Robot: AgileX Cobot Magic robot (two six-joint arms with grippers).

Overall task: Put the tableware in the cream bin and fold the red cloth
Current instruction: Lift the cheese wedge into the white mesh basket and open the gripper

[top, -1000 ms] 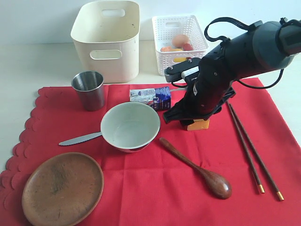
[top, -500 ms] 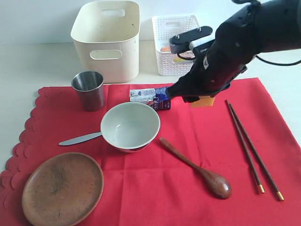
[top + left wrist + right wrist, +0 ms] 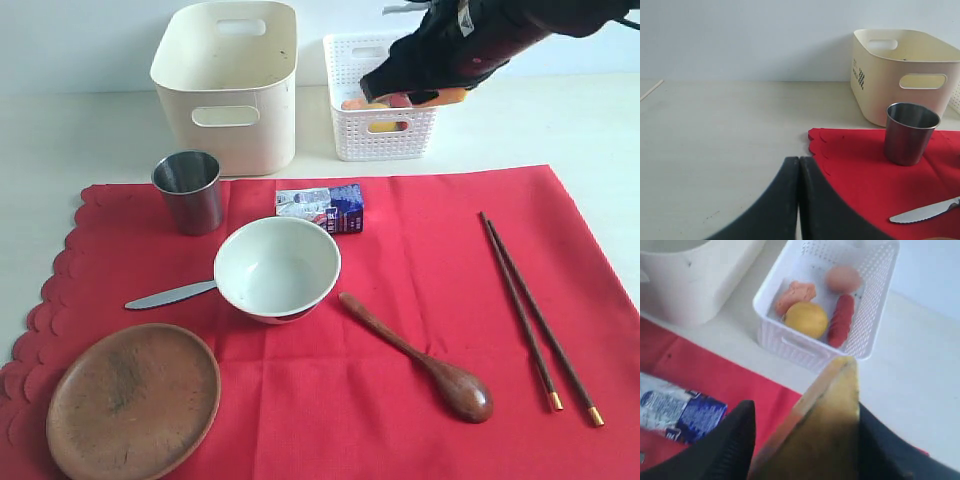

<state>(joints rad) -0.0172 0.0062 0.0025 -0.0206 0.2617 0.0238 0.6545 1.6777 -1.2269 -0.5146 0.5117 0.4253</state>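
Observation:
The robot's right gripper will release the cheese wedge in the white basket [image 3: 364,96] [image 3: 823,296], between the pinkish food piece and the sausage.
On the red cloth [image 3: 420,300] lie a steel cup [image 3: 189,190], a white bowl [image 3: 277,268], a butter knife [image 3: 170,294], a brown wooden plate [image 3: 132,400], a dark spoon [image 3: 420,358] and chopsticks [image 3: 535,315]. The cream bin [image 3: 228,85] stands behind the cloth at the left. High at the back, my right gripper [image 3: 425,90] [image 3: 807,410] is shut on a yellow cheese wedge [image 3: 830,420] over the front edge of the white basket [image 3: 380,140]. My left gripper [image 3: 799,160] is shut and holds nothing, high above the table near the cloth's scalloped corner [image 3: 812,135], short of the cup [image 3: 910,132].
A small blue-white carton [image 3: 322,207] lies on the cloth behind the bowl. The lattice basket [image 3: 790,340] holds an egg, a lemon, a sausage and a pinkish food piece. Bare table lies left of the cloth and behind it.
My right gripper has lifted the cheese wedge off the cloth and carried it up and back to the white basket. The tableware and the left gripper have not moved.

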